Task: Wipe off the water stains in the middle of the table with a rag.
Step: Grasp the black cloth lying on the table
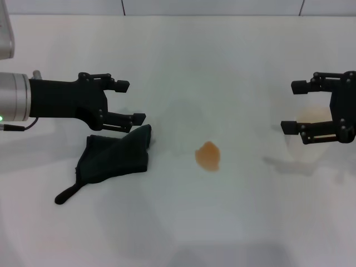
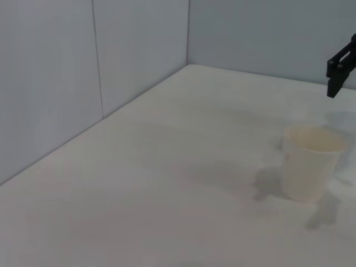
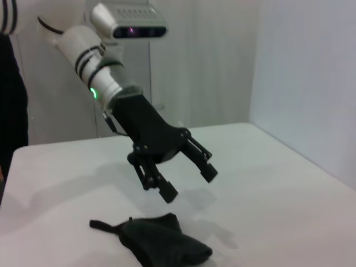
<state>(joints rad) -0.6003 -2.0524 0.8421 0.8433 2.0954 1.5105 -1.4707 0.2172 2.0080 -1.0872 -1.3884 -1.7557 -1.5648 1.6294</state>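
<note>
The next thing for my left gripper to grab is the rag's crumpled middle [image 1: 111, 152], between the rag's thin tail and its wide end that faces the water stain.
The dark green-black rag [image 1: 114, 158] lies crumpled on the white table [image 1: 183, 61] at the left, its thin tail pointing toward the front-left edge; it also shows in the right wrist view [image 3: 161, 245]. My left gripper [image 1: 132, 102] hovers open just above and behind the rag, nothing between its fingers [image 3: 186, 183]. The orange-tan water stain [image 1: 208, 156] sits mid-table, right of the rag. My right gripper [image 1: 293, 105] hangs open at the far right, over a paper cup.
A white paper cup [image 2: 308, 161] stands at the right side of the table, under the right gripper [image 2: 339, 69]. Grey wall panels [image 2: 83, 72] close off the back of the table.
</note>
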